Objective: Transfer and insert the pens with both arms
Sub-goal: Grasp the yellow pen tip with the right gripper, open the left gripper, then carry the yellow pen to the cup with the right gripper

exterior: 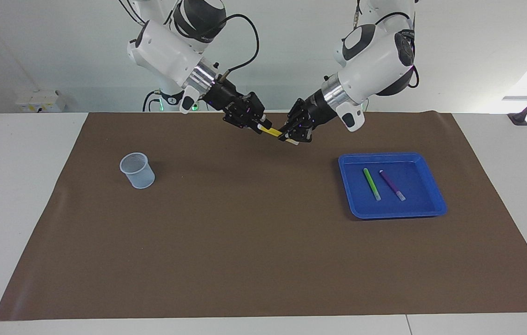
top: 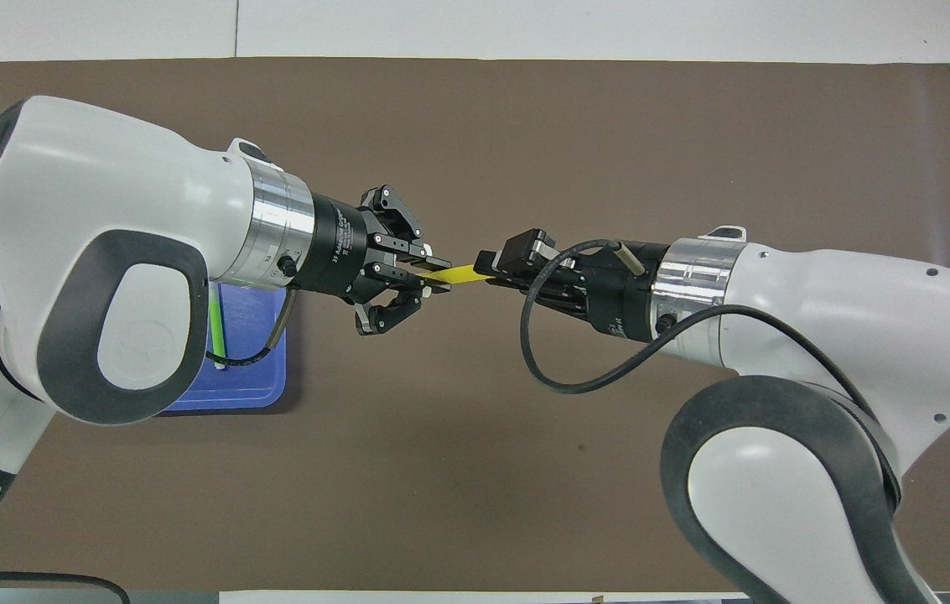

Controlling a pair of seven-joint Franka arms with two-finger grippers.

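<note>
My right gripper will open to let go of the yellow pen inside the translucent cup (top: 798, 347), which is standing on the brown mat.
A yellow pen (exterior: 271, 132) (top: 459, 274) hangs in the air over the mat's robot-side middle, bridging both grippers. My left gripper (exterior: 291, 135) (top: 431, 282) is open around one end of it. My right gripper (exterior: 261, 125) (top: 493, 268) is shut on the other end. A green pen (exterior: 371, 184) and a purple pen (exterior: 392, 185) lie side by side in the blue tray (exterior: 384, 156) toward the left arm's end of the table. In the overhead view the left arm hides most of the tray (top: 261, 382), and only a strip of the green pen (top: 215, 323) shows.
A translucent mesh cup (exterior: 137, 170) stands upright on the brown mat (exterior: 244, 242) toward the right arm's end of the table. White tabletop (exterior: 16, 186) borders the mat.
</note>
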